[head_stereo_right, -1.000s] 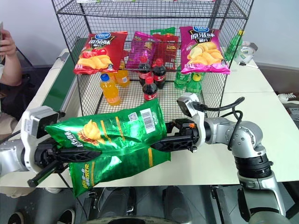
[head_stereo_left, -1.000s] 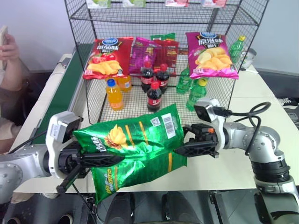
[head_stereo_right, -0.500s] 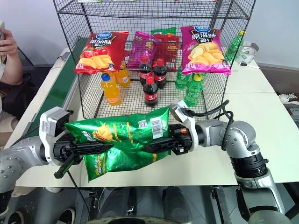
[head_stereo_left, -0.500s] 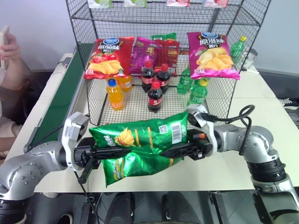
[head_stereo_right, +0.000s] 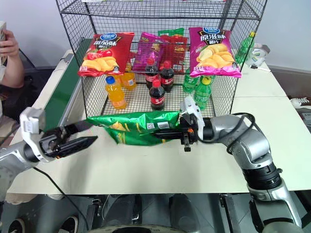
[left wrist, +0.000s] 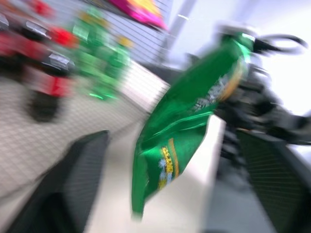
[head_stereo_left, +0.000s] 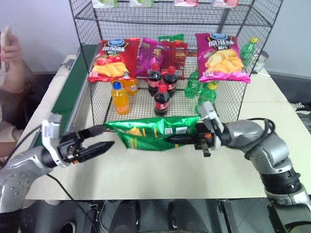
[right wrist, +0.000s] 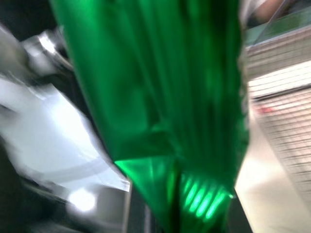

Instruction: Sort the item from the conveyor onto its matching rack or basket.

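My right gripper is going to release the green crisp bag on the rack (head_stereo_left: 166, 51) between the red and magenta crisp bags. The green bag hangs in front of the rack, well above the table now.
The item, a glossy green crisp bag (head_stereo_left: 154, 130), hangs level and edge-on well above the table in front of the rack's lowest tier. My right gripper (head_stereo_left: 176, 140) is shut on its right end; the bag (right wrist: 165, 97) is close up in the right wrist view. My left gripper (head_stereo_left: 109, 135) stands open just left of the bag's left end, apart from it. In the left wrist view the bag (left wrist: 194, 107) sits ahead between my spread fingers (left wrist: 73, 184). The black wire rack (head_stereo_left: 228, 99) stands behind. The dark green conveyor (head_stereo_left: 68, 97) runs along the left.
On the rack lie a red crisp bag (head_stereo_left: 112, 59), a magenta crisp bag (head_stereo_left: 222, 56) and smaller packets; orange (head_stereo_left: 119, 98), cola (head_stereo_left: 161, 99) and green bottles (head_stereo_left: 205, 97) stand on its lowest tier. A person's hand (head_stereo_left: 10, 47) shows at far left. Bare white table (head_stereo_left: 160, 170) lies in front.
My left gripper let go of the green bag and drew back to the left. The bag turned from face-up to edge-on and level, now held by the right gripper alone, nearer the rack.
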You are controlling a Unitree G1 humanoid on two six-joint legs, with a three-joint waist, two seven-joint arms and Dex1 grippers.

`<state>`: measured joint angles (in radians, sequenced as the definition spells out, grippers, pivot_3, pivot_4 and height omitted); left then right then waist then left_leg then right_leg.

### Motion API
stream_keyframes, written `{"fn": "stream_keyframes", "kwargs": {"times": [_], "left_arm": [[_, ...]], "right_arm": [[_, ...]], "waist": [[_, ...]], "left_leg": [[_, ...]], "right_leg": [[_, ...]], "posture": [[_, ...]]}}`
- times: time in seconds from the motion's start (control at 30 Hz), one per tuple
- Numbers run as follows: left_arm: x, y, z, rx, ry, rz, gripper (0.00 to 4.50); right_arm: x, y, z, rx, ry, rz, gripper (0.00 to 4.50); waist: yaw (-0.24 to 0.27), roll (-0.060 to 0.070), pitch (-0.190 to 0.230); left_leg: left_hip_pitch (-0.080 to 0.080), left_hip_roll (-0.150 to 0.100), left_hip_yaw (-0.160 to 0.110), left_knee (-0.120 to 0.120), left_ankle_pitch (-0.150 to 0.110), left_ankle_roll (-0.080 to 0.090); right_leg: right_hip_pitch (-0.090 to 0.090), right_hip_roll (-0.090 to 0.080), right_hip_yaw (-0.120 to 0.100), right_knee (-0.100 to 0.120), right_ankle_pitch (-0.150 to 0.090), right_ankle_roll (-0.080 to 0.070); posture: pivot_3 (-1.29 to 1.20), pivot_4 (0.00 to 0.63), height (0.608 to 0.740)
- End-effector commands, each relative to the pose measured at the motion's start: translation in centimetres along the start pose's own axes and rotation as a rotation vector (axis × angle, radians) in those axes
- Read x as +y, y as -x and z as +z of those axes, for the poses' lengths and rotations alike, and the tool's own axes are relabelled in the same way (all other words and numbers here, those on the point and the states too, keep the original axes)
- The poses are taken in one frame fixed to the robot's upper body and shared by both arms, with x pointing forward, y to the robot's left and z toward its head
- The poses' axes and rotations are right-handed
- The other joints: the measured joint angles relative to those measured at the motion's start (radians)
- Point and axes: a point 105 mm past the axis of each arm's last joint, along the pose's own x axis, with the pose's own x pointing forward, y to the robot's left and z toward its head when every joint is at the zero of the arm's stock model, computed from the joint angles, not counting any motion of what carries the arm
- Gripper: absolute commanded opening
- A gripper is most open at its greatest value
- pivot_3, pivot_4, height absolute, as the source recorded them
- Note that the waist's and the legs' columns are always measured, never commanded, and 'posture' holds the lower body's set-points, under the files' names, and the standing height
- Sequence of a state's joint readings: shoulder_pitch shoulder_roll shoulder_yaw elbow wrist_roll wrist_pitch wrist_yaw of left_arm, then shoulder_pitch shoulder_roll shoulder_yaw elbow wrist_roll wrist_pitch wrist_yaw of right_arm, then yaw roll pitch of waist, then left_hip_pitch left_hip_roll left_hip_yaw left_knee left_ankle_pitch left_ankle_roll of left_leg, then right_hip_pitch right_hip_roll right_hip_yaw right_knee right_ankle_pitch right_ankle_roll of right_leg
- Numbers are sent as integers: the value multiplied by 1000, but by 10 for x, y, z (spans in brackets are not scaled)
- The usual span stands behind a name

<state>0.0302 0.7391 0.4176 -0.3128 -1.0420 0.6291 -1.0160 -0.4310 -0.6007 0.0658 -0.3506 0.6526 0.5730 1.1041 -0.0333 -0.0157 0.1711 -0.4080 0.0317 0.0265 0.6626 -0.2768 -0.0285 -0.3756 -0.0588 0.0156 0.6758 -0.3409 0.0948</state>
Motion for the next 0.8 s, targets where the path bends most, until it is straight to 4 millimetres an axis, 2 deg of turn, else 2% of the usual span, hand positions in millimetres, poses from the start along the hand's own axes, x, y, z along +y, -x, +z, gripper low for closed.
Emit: {"fn": "stream_keyframes", "kwargs": {"times": [0.03, 0.1, 0.13, 0.2, 0.27, 0.4, 0.47, 0.63, 0.7, 0.8], "left_arm": [[8, -3, 20, -78, -192, 90, 4464], [16, -4, 23, -104, -229, 145, 4464], [20, -4, 24, -113, -255, 178, 4464], [25, -6, 23, -111, -288, 207, 4464], [29, -8, 21, -100, -303, 231, 4464], [35, -10, 28, -100, -440, 286, 4464], [39, -11, 33, -125, -454, 320, 4464], [40, -17, 24, -114, -456, 331, 4464], [38, -19, 21, -117, -442, 332, 4464], [36, -20, 17, -116, -448, 337, 4464]], "right_arm": [[-5, 3, 49, -78, 428, -132, 0], [-20, 4, 62, -40, 686, -249, 0], [-28, 6, 70, -52, 755, -318, 0], [-44, 9, 73, 1, 931, -438, 0], [-48, 7, 71, 10, 1007, -483, 0], [-78, 11, 72, 196, 1246, -675, 0], [-96, 15, 66, 300, 1274, -751, 0], [-129, 18, 65, 428, 1303, -912, 0], [-139, 18, 75, 424, 1288, -991, 0], [-156, 21, 67, 497, 1201, -1054, 0]], "waist": [[2, 0, 0], [6, -1, -1], [8, -1, -1], [11, -1, -1], [14, -1, -1], [14, -1, -1], [14, -1, -1], [10, -1, -1], [10, -1, -1], [10, -1, 0]], "left_leg": [[0, 0, 0, 0, 0, 0], [0, 0, 0, 0, 0, 0], [0, 0, 0, 0, 0, 0], [1, 0, 1, 0, 0, 0], [1, 0, 1, 0, 0, 0], [0, 0, 1, 0, 0, -1], [0, 0, 2, 0, 1, -1], [0, 0, 2, 0, 1, -2], [0, 0, 2, 0, 2, -2], [-1, 0, 3, 0, 3, -4]], "right_leg": [[0, 0, 0, 0, 0, 0], [0, 0, 0, 0, 0, 0], [0, 0, 0, 0, 0, 0], [0, 0, 0, 0, 0, 0], [0, 0, 0, 0, 0, 0], [-1, 0, 0, 0, 0, 0], [-1, 0, 1, 0, 0, 0], [-1, 0, 1, 1, 0, 0], [-3, 1, 2, 2, 0, 0], [-5, 1, 3, 4, 0, 0]], "posture": [[0, 150, 739], [0, 150, 739], [0, 150, 739], [0, 150, 739], [0, 150, 739], [0, 150, 739], [0, 150, 739], [0, 150, 739], [0, 150, 739], [0, 150, 739]]}}
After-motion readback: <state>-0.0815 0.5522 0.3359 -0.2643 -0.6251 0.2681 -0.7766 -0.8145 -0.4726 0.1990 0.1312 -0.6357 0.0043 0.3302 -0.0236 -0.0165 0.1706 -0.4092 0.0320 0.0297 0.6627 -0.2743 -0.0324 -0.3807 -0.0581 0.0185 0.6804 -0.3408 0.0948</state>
